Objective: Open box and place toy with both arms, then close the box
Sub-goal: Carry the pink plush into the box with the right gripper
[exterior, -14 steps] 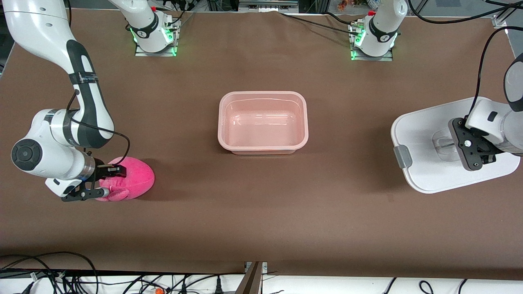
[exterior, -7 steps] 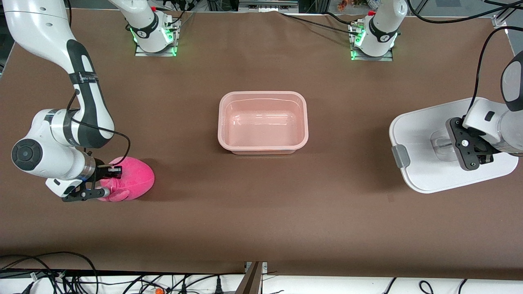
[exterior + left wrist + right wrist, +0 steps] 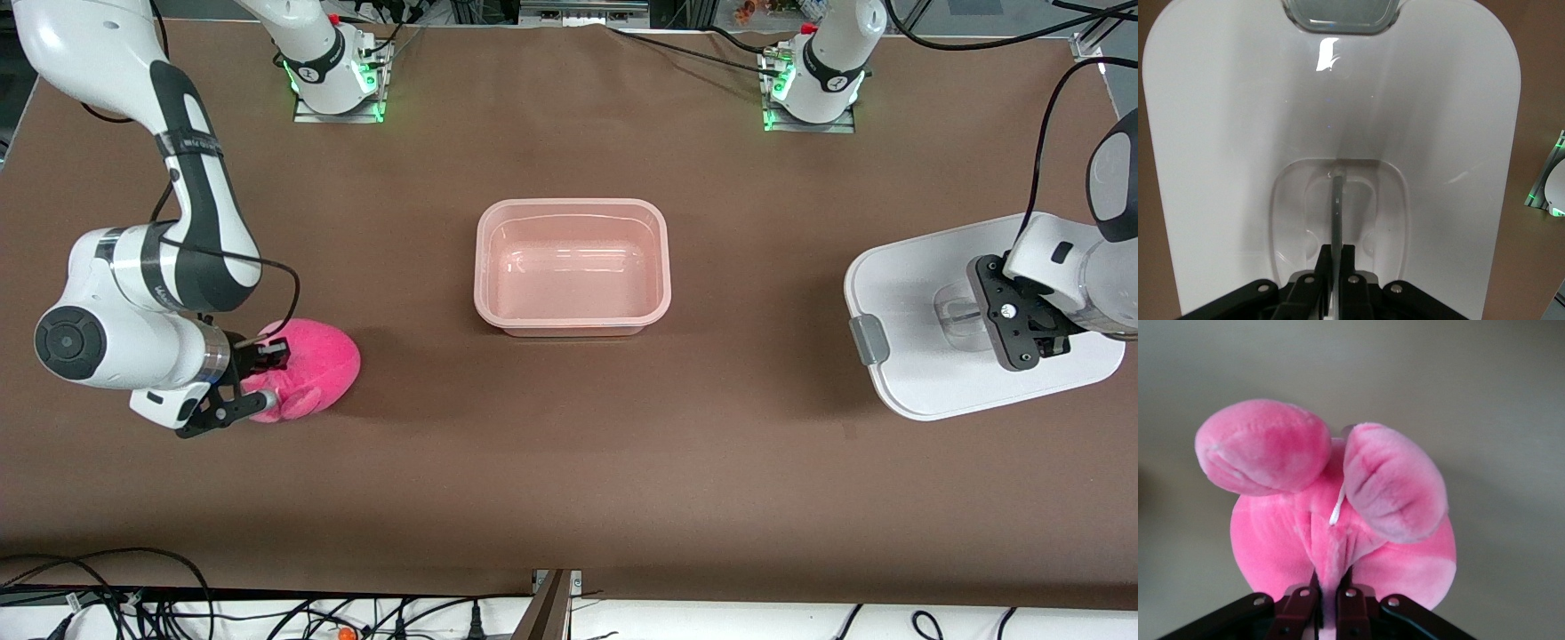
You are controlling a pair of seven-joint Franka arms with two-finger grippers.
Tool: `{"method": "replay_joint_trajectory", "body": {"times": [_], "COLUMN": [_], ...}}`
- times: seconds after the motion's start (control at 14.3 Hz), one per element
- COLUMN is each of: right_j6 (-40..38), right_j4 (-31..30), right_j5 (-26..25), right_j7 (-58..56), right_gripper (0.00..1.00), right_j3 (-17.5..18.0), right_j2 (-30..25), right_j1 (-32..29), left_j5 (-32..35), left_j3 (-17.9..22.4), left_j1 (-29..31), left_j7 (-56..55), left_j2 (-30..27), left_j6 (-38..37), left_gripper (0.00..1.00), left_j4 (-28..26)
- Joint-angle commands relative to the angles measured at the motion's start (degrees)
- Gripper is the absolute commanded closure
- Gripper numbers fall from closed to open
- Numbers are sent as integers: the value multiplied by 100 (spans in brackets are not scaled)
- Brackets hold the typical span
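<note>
Next, my right gripper lets go of the bright pink plush toy on the middle of the pale pink box's bottom (image 3: 587, 276).
The pale pink box (image 3: 573, 265) stands open in the middle of the table. Its white lid (image 3: 925, 347) with a grey clip (image 3: 866, 340) is at the left arm's end of the table. My left gripper (image 3: 1022, 324) is shut on the lid's centre handle (image 3: 1337, 207); the lid (image 3: 1231, 133) fills the left wrist view. My right gripper (image 3: 258, 378) is shut on the bright pink plush toy (image 3: 316, 363), at the right arm's end of the table. In the right wrist view my right gripper (image 3: 1331, 587) pinches a fold of the toy (image 3: 1271, 540) under its two stubby feet.
The two arm bases (image 3: 333, 76) (image 3: 813, 84) stand along the table's edge farthest from the front camera. Cables (image 3: 133, 596) run below the edge nearest that camera. A green-lit base corner shows in the left wrist view (image 3: 1548, 187).
My right gripper has moved with the toy a little toward the box and away from the front camera. My left gripper has shifted the lid slightly toward the box.
</note>
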Motion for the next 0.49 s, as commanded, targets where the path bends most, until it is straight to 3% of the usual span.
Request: {"method": "replay_joint_trajectory", "body": {"times": [0.0, 0.21, 0.42], "right_j6": [-795, -1315, -1403], "right_j4": [462, 480, 533], "right_j5": [33, -212, -1465], "right_j7": [-584, -1815, -2466], "right_gripper": [100, 100, 100], "right_j3": [413, 1098, 1714], "right_j2": [-154, -470, -621], "right_j1": [-17, 122, 946], "left_j5": [156, 156, 156], "left_j3": [-32, -32, -32], "left_j1": [-23, -23, -15], "left_j7": [92, 101, 109], "left_j2": [26, 26, 26], "left_j6": [-27, -27, -27], "left_gripper": [100, 100, 100], "left_j4": [124, 124, 124]}}
